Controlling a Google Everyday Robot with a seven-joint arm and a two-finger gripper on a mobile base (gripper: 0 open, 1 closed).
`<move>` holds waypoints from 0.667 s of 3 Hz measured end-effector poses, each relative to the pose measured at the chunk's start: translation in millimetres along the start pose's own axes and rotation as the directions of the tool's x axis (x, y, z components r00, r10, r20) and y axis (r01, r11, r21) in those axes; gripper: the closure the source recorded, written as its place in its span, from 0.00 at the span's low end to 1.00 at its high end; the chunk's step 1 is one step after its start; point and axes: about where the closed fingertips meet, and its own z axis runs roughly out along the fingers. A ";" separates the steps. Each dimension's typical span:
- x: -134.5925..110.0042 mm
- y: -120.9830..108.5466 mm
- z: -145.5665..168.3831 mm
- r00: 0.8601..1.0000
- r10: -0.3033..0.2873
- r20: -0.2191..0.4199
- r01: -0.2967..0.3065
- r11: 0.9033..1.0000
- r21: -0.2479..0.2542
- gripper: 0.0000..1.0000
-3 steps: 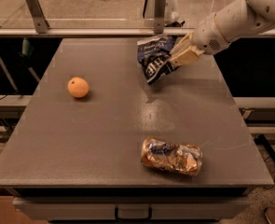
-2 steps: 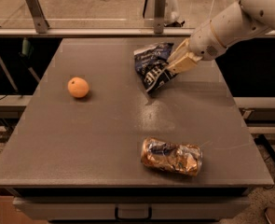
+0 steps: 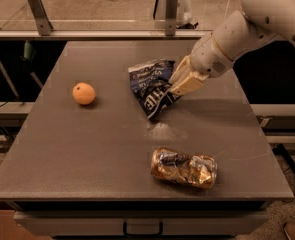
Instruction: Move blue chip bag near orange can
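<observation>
Next, my gripper sets the blue chip bag down on the grey table [image 3: 179,113] and lets go of it there, just behind the orange can.
The blue chip bag [image 3: 150,87] is a crinkled navy foil bag with white lettering, held off the table in the middle, tilted with its lower corner pointing down. My gripper [image 3: 178,85] is shut on the bag's right edge, with the white arm reaching in from the upper right. The orange can [image 3: 184,167] is crushed and golden with a blue label patch. It lies on its side near the table's front edge, below and a little right of the bag, apart from it.
A small round orange fruit [image 3: 83,93] sits on the left part of the grey table [image 3: 67,149]. A metal rail with two uprights [image 3: 38,11] runs along the table's far edge. A drawer handle [image 3: 142,230] shows under the front edge.
My gripper has carried the bag forward and to the left, away from the table's back right toward the middle, closer to the can. The can and fruit have not moved.
</observation>
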 end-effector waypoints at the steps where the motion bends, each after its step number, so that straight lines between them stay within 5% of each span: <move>1: -4.0 19.3 4.9 1.000 -0.010 -0.012 0.010 0.999 -0.032 1.00; 2: -4.2 31.5 8.3 1.000 -0.008 -0.019 0.007 0.999 -0.051 1.00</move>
